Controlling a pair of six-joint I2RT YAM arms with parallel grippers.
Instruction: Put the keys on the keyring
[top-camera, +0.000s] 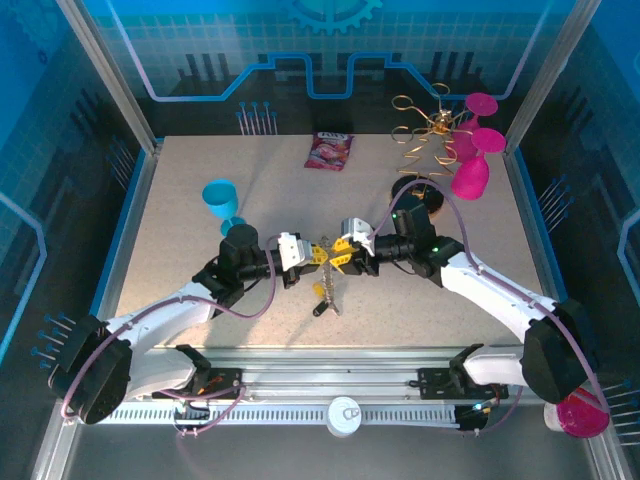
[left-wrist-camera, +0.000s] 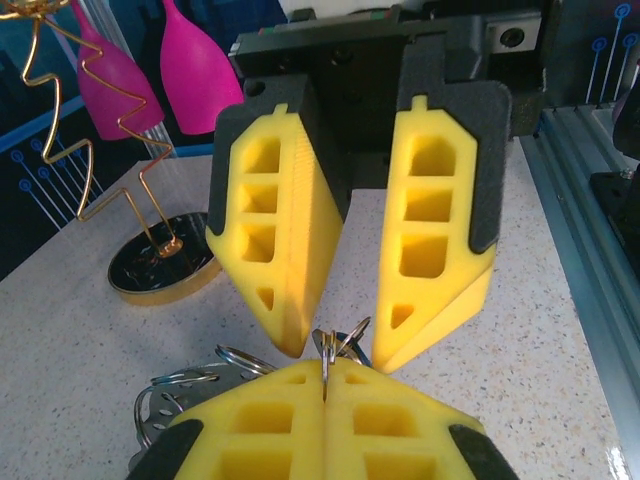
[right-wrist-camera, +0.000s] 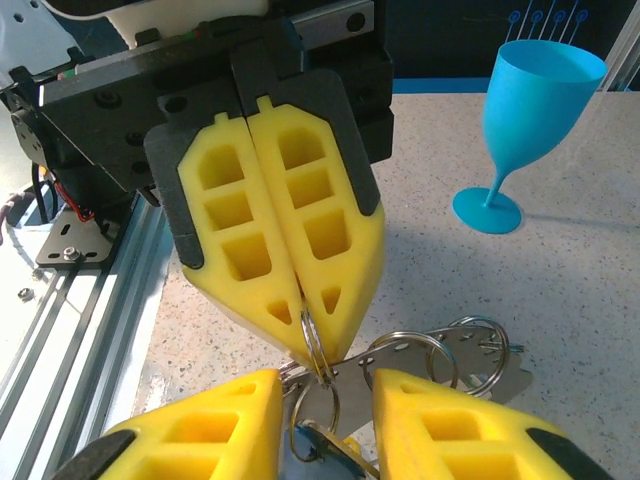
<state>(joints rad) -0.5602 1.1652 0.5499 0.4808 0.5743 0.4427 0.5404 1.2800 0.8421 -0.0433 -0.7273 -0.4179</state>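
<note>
The split ring in my left gripper lies at a slant across the open fingers of my right gripper. Next, my right gripper backs away, lines up and pinches its free edge (right-wrist-camera: 325, 373).
My left gripper (left-wrist-camera: 325, 368) is shut, its yellow pads pinching a thin silver split ring of the keyring (left-wrist-camera: 324, 350) edge-on. In the right wrist view that left gripper (right-wrist-camera: 316, 345) points down at me with the keyring (right-wrist-camera: 316, 340) clamped at its tips. More rings and a perforated metal plate (right-wrist-camera: 470, 352) hang linked to it. A key with a blue head (right-wrist-camera: 330, 450) dangles from a ring between my right gripper's (right-wrist-camera: 328, 388) open fingers, which touch nothing. From above, both grippers meet tip to tip, left (top-camera: 318, 254) and right (top-camera: 341, 256), and the bunch (top-camera: 325, 296) hangs below them.
A blue goblet (top-camera: 222, 198) stands behind the left arm. The gold wire rack (top-camera: 425, 135) on its round dark base (left-wrist-camera: 165, 265) and pink goblets (top-camera: 470, 170) stand at the back right. A pink packet (top-camera: 330, 150) lies at the back. Aluminium rails (top-camera: 340, 385) run along the near edge.
</note>
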